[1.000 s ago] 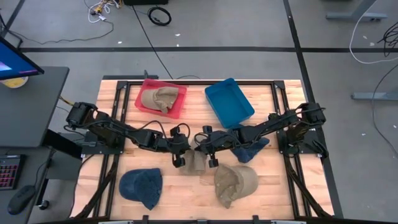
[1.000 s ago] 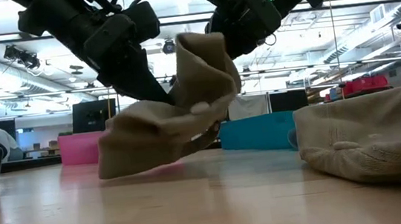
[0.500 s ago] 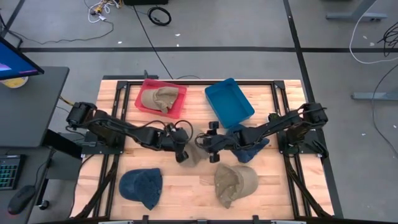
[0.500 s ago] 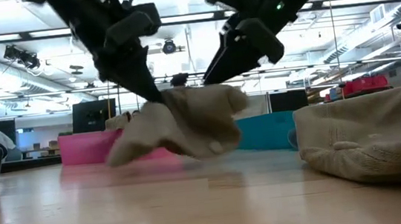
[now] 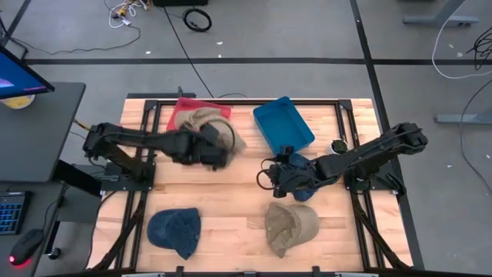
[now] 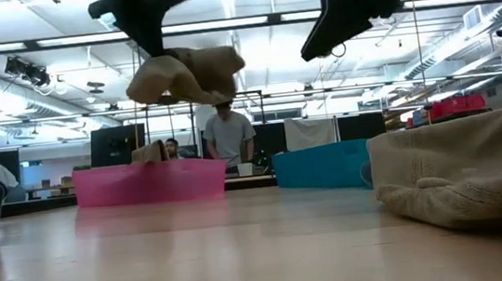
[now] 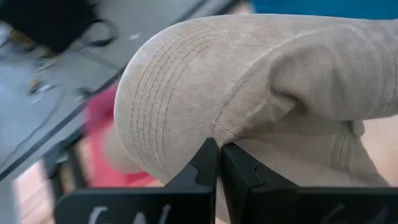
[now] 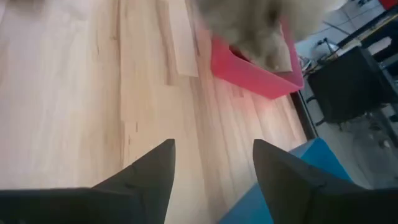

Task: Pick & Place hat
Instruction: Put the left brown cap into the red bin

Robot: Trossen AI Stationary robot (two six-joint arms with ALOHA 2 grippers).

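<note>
The tan corduroy hat, now held high above the table, will be let go by my left gripper on top of the other tan hat in the pink bin (image 5: pixel 200 120) (image 7: pixel 127 153).
A tan corduroy hat (image 5: pixel 228 138) hangs in the air by the right rim of the pink bin (image 5: pixel 178 106), with my left gripper (image 5: pixel 216 156) shut on it. The low view shows the hat (image 6: pixel 184 76) well above the bin (image 6: pixel 148 182). In the left wrist view it (image 7: pixel 261 81) fills the picture. Another tan hat (image 5: pixel 189 120) lies in the pink bin. My right gripper (image 5: pixel 266 178) stands open and holds nothing, raised over mid-table (image 8: pixel 211 177), above a dark blue hat (image 5: pixel 307 175). My left gripper pinches the hat between its two fingers where the stitched brim meets the crown (image 7: pixel 217 138). The hat is lifted clear of the table and the bin, and bulges out beyond the fingertips (image 7: pixel 208 163), the brim to one side and the crown to the other.
A blue bin (image 5: pixel 283 125) stands at the far middle. A third tan hat (image 5: pixel 292 225) lies near the front edge right of centre, and a blue denim hat (image 5: pixel 175 231) at the front left. People stand in the room behind the table (image 6: pixel 229 135).
My right gripper has opened, let go of the tan hat and drawn back up and toward the table's right. My left gripper has carried the hat up and toward the far left, from low over mid-table to beside the pink bin.
</note>
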